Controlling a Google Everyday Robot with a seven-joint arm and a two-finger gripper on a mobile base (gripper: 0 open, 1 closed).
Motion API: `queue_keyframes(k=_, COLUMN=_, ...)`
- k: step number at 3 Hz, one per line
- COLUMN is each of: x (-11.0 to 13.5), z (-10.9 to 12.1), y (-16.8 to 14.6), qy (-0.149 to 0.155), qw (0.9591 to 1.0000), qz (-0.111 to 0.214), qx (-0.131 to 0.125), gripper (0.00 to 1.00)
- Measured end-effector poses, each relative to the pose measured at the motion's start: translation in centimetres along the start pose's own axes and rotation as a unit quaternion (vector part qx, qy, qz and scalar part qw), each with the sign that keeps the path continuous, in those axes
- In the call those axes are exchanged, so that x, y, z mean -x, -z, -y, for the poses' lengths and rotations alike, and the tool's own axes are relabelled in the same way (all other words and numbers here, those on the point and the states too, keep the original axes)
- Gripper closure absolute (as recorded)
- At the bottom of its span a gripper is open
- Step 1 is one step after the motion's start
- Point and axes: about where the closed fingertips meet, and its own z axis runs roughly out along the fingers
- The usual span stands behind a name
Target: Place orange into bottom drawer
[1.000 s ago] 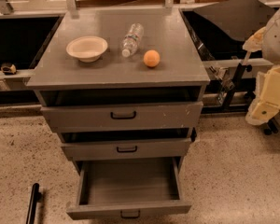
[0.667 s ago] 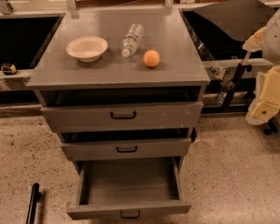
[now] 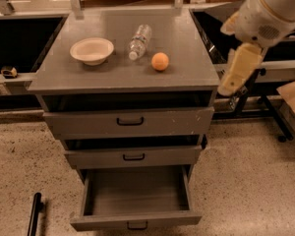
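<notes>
The orange belongs in the bottom drawer, so my gripper will next go to the sides of the orange [image 3: 162, 62] next to the clear water bottle and close there.
The orange [image 3: 160, 61] lies on the grey cabinet top [image 3: 64, 77], right of centre, beside a clear water bottle [image 3: 139, 41]. The bottom drawer [image 3: 136, 193] is pulled out and open, its tray empty, with a small dark handle [image 3: 137, 225] on its front. My gripper [image 3: 232, 85] hangs pale yellow under the white arm [image 3: 270, 9], just off the cabinet's right edge. It is to the right of the orange, apart from it, and holds nothing that I can see.
A cream bowl [image 3: 92, 50] sits at the top's left. The middle drawer [image 3: 132, 156] and top drawer [image 3: 129, 122] are slightly out. Dark bins flank the cabinet. A black bar [image 3: 34, 213] lies on the floor at lower left. A black stand [image 3: 265, 107] is at right.
The arm and gripper have moved left, closer to the cabinet's right edge. The orange, bowl, bottle and drawers have not moved.
</notes>
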Motion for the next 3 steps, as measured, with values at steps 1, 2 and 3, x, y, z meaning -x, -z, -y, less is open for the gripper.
queue_keyframes(k=1, x=6.0, z=6.4, y=-4.2, qy=0.027, qw=0.997, qz=0.07, qx=-0.02, gripper=0.0)
queue_keyframes(k=2, x=10.7, z=11.7, y=-11.3, qy=0.003, qw=0.9891, qz=0.147, qx=-0.007, gripper=0.0)
queue_keyframes(k=3, x=12.3, z=12.6, y=-16.9, qy=-0.034, qw=0.9846, qz=0.168, qx=0.034, gripper=0.0)
